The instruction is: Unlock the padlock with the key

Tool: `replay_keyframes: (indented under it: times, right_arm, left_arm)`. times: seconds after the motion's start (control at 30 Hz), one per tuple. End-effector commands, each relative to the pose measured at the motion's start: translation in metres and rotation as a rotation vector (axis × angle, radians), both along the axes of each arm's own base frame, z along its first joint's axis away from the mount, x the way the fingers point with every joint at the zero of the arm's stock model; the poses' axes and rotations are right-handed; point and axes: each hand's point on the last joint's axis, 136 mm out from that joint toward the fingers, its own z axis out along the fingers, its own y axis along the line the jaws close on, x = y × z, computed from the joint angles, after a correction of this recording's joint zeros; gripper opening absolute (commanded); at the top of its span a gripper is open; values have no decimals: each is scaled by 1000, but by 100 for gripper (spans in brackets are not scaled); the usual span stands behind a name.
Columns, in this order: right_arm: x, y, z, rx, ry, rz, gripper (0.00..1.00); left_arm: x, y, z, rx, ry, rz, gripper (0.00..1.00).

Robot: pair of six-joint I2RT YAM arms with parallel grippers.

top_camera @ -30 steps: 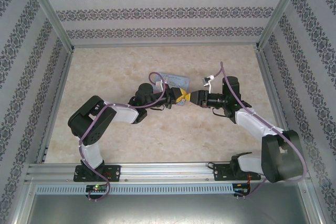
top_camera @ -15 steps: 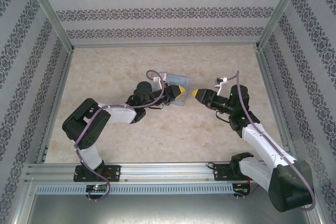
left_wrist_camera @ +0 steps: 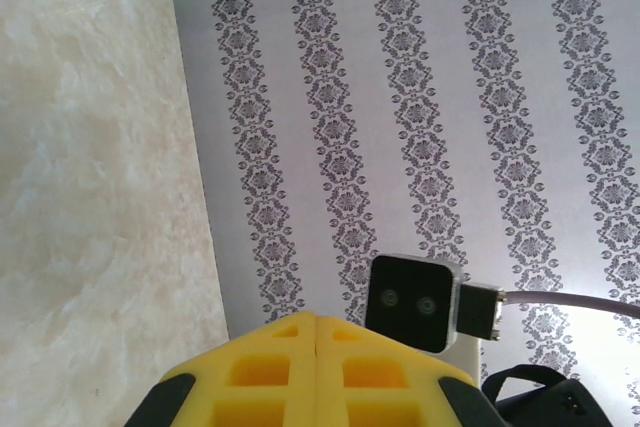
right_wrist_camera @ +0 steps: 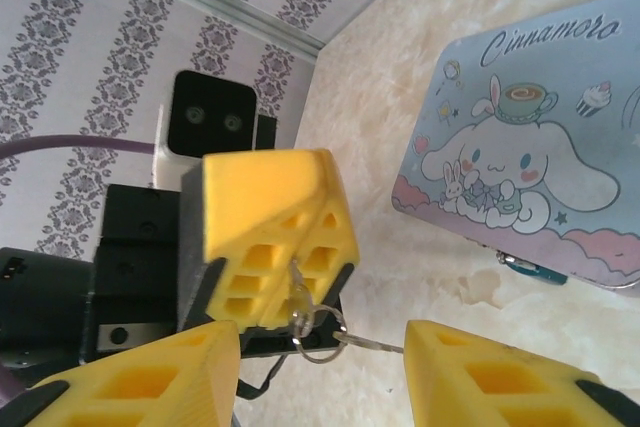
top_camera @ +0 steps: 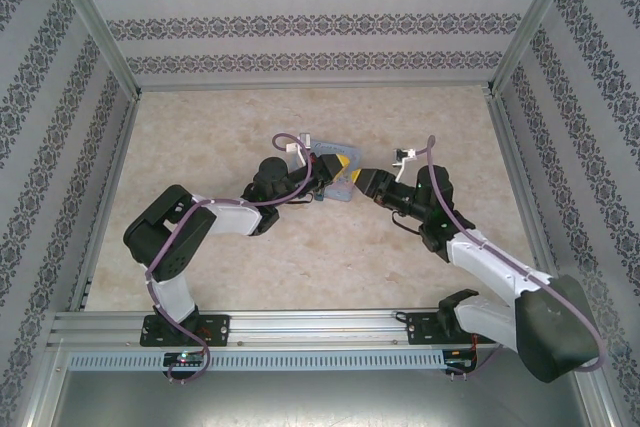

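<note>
The key's ring end sticks out of my left gripper, so next my right gripper takes that ring end (right_wrist_camera: 318, 337) before my left gripper opens, turns and regrasps the key.
In the right wrist view my left gripper (right_wrist_camera: 300, 237) is shut on the key (right_wrist_camera: 300, 292), which sticks out of the seam between its yellow pads. A wire ring (right_wrist_camera: 325, 332) hangs from the key and carries a second thin key (right_wrist_camera: 375, 345). My right gripper (right_wrist_camera: 320, 347) is open, with one finger on each side of the ring and touching nothing. A small teal bit of the padlock (right_wrist_camera: 515, 263) pokes out at the near edge of the cartoon tin (right_wrist_camera: 520, 167). In the top view the left gripper (top_camera: 338, 169) and right gripper (top_camera: 362, 183) meet over the tin (top_camera: 343, 190).
The tin lies flat on the marble-look tabletop (top_camera: 250, 117). Patterned walls (top_camera: 300, 27) close off the back and both sides. In the left wrist view the shut pads (left_wrist_camera: 315, 367) point at the wall, with the right wrist's camera (left_wrist_camera: 415, 302) just beyond.
The right gripper drew back from the left one half a second ago. It has now come in again, higher, and stands open around the hanging key ring. The left gripper stayed shut.
</note>
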Motion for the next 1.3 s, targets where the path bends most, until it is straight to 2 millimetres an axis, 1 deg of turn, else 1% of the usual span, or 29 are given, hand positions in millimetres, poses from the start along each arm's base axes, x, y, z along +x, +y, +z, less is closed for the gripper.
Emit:
replay_keyframes:
  times: [0.0, 0.27, 0.4, 0.5, 0.53, 0.6, 0.73, 0.77, 0.8, 0.83, 0.87, 0.9, 0.93, 1.0, 1.03, 1.13, 1.27]
  right_arm:
    - [8, 8, 23, 33, -80, 6, 47]
    - [10, 21, 23, 38, -83, 38, 42]
    - [12, 25, 23, 39, -82, 47, 36]
    - [12, 27, 23, 40, -81, 56, 24]
    - [11, 28, 22, 39, -79, 62, 18]
    - [10, 29, 21, 37, -74, 70, 1]
    - [7, 25, 14, 7, -72, 72, 0]
    - [6, 22, 13, 0, -75, 69, 0]
    - [6, 18, 11, -10, -72, 65, 0]
    - [6, 13, 10, -26, -73, 60, 0]
    - [5, 8, 8, -44, -74, 54, 0]
    - [5, 4, 7, -65, -76, 51, 0]
    - [4, -1, 5, -94, -78, 49, 0]
    - [2, -7, 4, -168, -94, 49, 0]
    - [0, -8, 5, -204, -108, 55, 0]
    - [-2, -11, 5, -297, -144, 64, 0]
    - [-4, -8, 4, -416, -202, 63, 0]
  left_arm:
    - [1, 2, 16, -54, -47, 14, 0]
    - [0, 3, 16, -47, -47, 15, 0]
    - [-1, 3, 14, -44, -43, 14, 0]
    - [-2, 3, 15, -44, -43, 15, 0]
    - [-2, 3, 14, -42, -42, 16, 0]
    - [-1, 4, 15, -42, -42, 18, 0]
    - [0, 3, 15, -35, -21, 15, 0]
    - [0, 3, 14, -29, -8, 13, 4]
    - [1, 4, 15, -26, -1, 10, 12]
    - [0, 4, 16, -18, 10, 3, 25]
    - [0, 7, 16, -5, 26, 1, 46]
    - [-1, 9, 16, 6, 40, 3, 56]
    - [-1, 13, 16, 23, 57, 2, 62]
    - [-4, 18, 11, 81, 114, -8, 69]
    - [-6, 21, 9, 121, 148, -17, 70]
    - [-16, 26, 10, 209, 218, -47, 70]
    - [-27, 26, 11, 282, 330, -104, 70]
